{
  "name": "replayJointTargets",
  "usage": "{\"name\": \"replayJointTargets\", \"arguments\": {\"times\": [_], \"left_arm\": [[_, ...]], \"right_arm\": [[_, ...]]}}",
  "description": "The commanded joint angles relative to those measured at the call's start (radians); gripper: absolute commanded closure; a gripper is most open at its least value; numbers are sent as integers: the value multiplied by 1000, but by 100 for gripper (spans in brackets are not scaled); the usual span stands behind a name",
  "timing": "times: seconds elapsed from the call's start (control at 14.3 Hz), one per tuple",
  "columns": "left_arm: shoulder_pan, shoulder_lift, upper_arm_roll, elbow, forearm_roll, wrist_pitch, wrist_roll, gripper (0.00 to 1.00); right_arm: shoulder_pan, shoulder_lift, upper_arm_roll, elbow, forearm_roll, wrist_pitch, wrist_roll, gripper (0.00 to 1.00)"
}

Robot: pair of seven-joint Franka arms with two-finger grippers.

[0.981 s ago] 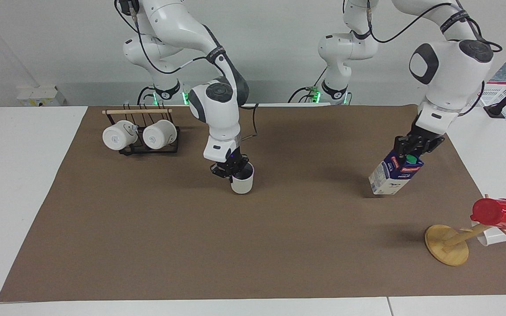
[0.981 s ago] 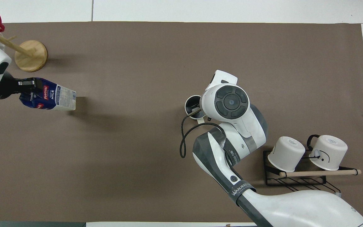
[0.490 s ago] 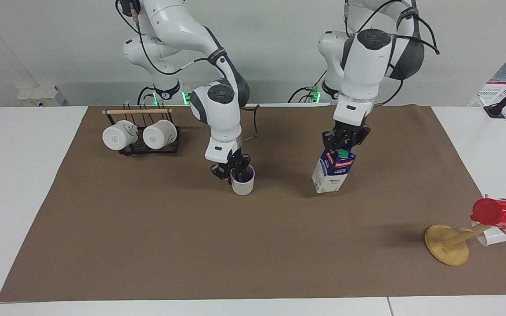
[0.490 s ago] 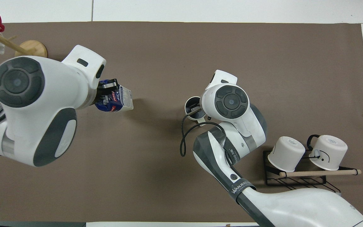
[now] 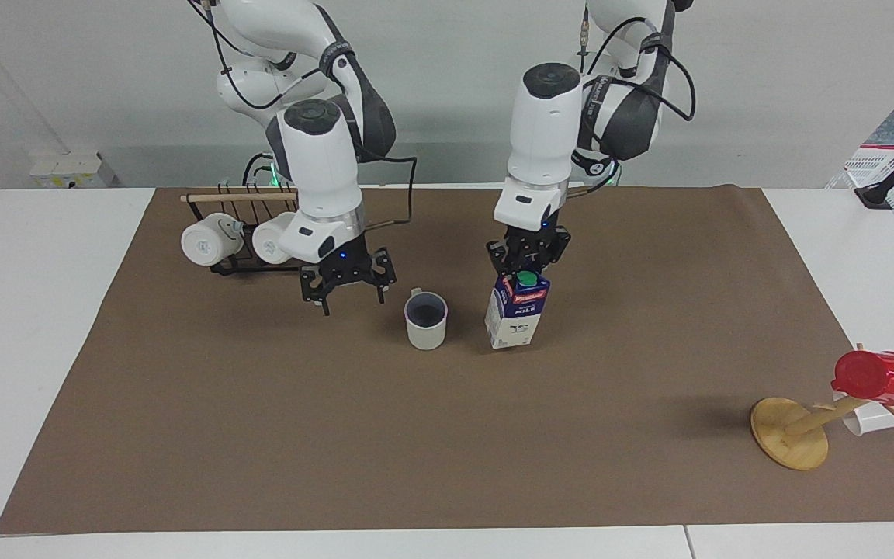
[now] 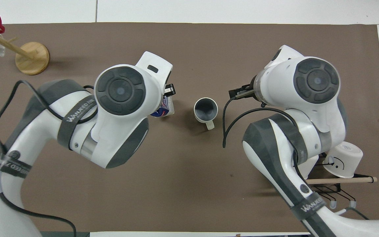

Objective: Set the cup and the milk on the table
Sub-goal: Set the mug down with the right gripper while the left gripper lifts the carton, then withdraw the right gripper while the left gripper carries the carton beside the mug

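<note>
I will let go of the milk with my left gripper on the brown paper (image 6: pixel 177 114) beside the off-white cup, toward the mug tree.
The off-white cup (image 5: pixel 425 320) (image 6: pixel 206 109) stands upright on the brown paper of the table (image 5: pixel 261 435), with nothing holding it. My right gripper (image 5: pixel 352 303) hangs open over the paper beside the cup, toward the right arm's end, and is empty. The blue-and-white milk (image 5: pixel 517 312) stands almost upright beside the cup, toward the left arm's end, with its base down at the paper. My left gripper (image 5: pixel 525 268) is shut on its gabled top by the green cap. From overhead, the left wrist hides most of the milk (image 6: pixel 164 111).
A black wire rack (image 5: pixel 261 262) with two white mugs sits nearer the robots, close to my right gripper. A wooden mug tree (image 5: pixel 792 435) (image 6: pixel 31 57) carries a red cup (image 5: pixel 878 376) at the left arm's end, farther from the robots.
My right gripper opened, let go of the cup, rose and drew away toward the rack. My left arm carried the milk in from its end of the table and brought it beside the cup.
</note>
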Motion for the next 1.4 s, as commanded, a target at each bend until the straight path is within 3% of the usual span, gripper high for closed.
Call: {"name": "replayJointTargets", "arguments": {"times": [0.0,0.35,0.7,0.91,0.98,1.05,1.33], "left_arm": [[-35,64,15,83,37,-26,-50,100],[-86,97,17,83,40,-11,-53,100],[-98,99,15,72,40,6,-53,100],[-97,97,17,69,41,-6,-53,100],[-97,97,17,69,41,-3,-53,76],[-95,97,17,69,41,-6,-51,1],[-86,70,17,74,32,11,-44,0]], "right_arm": [[-60,-60,3,-2,-2,-71,23,0],[-218,-163,2,38,21,-316,29,0],[-373,-201,0,64,47,-505,26,0],[-393,-122,2,295,47,-690,23,0],[-393,-102,2,348,47,-723,23,0],[-393,-94,3,369,44,-734,21,0],[-391,-90,5,371,47,-735,11,0]]}}
